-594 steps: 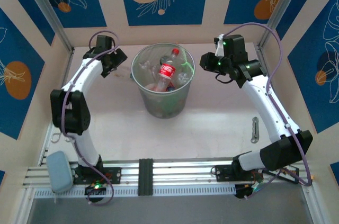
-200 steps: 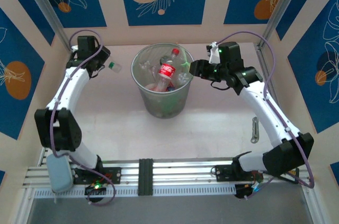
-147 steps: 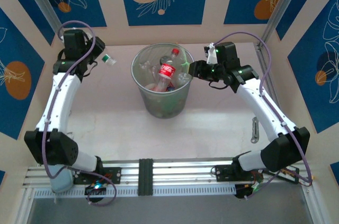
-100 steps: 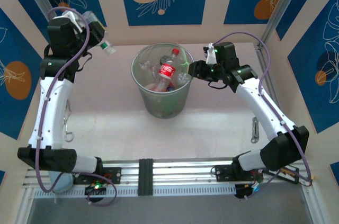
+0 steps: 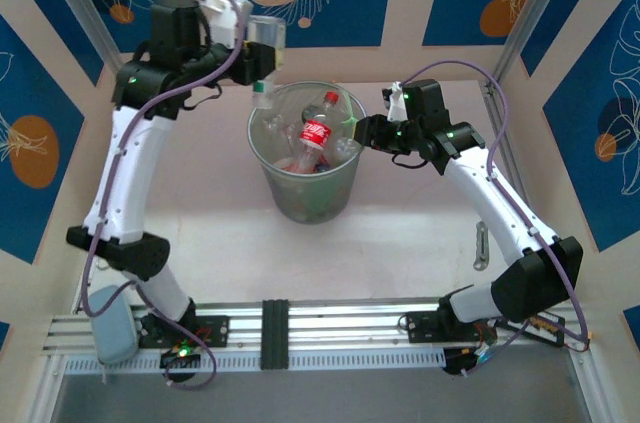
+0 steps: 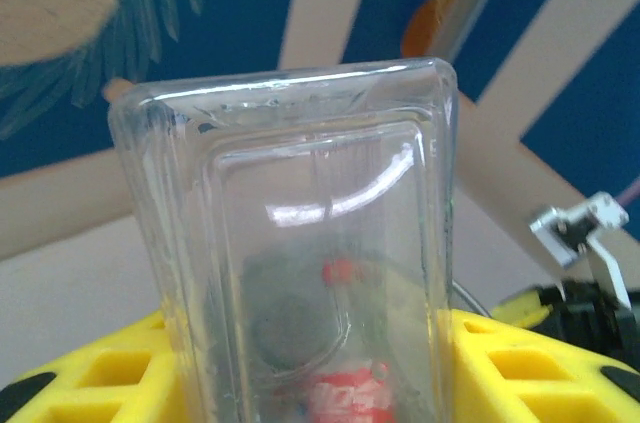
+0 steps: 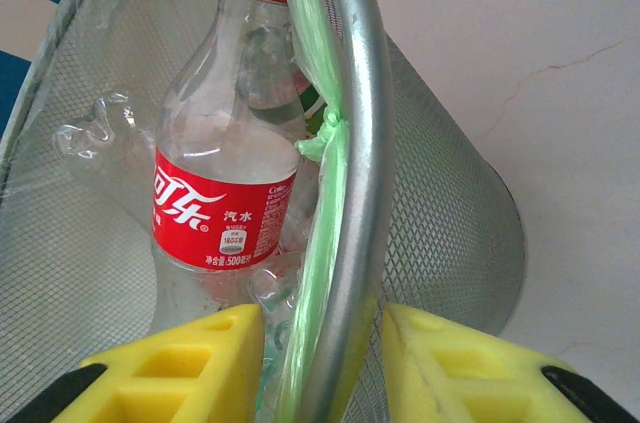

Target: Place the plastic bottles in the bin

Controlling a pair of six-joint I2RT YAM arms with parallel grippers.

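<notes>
Next, my left gripper lets go of the clear square-sided bottle inside the bin (image 5: pixel 303 148), against the red label of the red-capped bottle.
The bin (image 5: pixel 303 201) is a round mesh basket with a green liner, standing mid-table. It holds several plastic bottles, and a red-labelled, red-capped one (image 5: pixel 315 131) (image 7: pixel 225 205) stands tallest. My left gripper (image 5: pixel 258 55) (image 6: pixel 310 368) is raised above the bin's far-left rim. It is shut on a clear, square-sided bottle (image 5: pixel 265 43) (image 6: pixel 300 243), whose capped neck (image 5: pixel 262 89) points down at the rim. My right gripper (image 5: pixel 368 130) (image 7: pixel 322 343) is shut on the bin's right rim (image 7: pixel 360 123), one yellow finger (image 7: pixel 190 368) inside and one outside.
A small metal strip (image 5: pixel 481 243) lies on the table to the right of the bin. An aluminium rail (image 5: pixel 320 328) runs along the near edge, with a grey-blue pad (image 5: pixel 112 328) at its left end. Patterned walls close in the back and sides.
My left arm has lifted the clear bottle from the table's far-left corner and swung it right, over the bin's rim. My right gripper has moved left to the rim.
</notes>
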